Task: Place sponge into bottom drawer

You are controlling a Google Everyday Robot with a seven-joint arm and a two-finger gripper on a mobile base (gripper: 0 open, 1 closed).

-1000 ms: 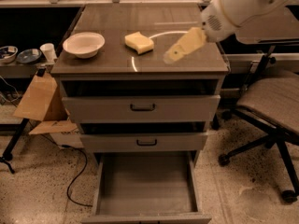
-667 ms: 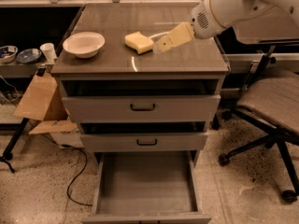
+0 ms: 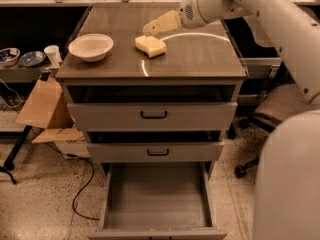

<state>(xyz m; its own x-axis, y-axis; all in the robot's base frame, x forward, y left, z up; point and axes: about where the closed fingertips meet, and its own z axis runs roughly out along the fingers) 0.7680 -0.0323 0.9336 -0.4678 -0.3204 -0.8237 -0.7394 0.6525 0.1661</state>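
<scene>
The robot's gripper needs to next move down to the middle of the sponge [image 3: 150,45] beside the white bowl and close there.
The pale-yellow sponge [image 3: 150,46] lies on the cabinet top [image 3: 195,59], right of the white bowl [image 3: 91,46]. My gripper [image 3: 148,29] hangs just above and behind the sponge, reaching in from the upper right on the white arm [image 3: 260,14]; it looks a little apart from the sponge. The bottom drawer [image 3: 157,223] is pulled fully out at the foot of the cabinet, and its flat grey interior holds nothing.
Two upper drawers [image 3: 152,115] with black bar handles stand slightly ajar. A cardboard box [image 3: 44,106] and a cable [image 3: 82,194] lie on the floor at left. A shelf with cups and bowls [image 3: 30,58] is at far left. An office chair [image 3: 272,111] stands at right.
The gripper has swung left across the cabinet top, from its right side to just above the sponge. The view has not shifted. The sponge has not moved.
</scene>
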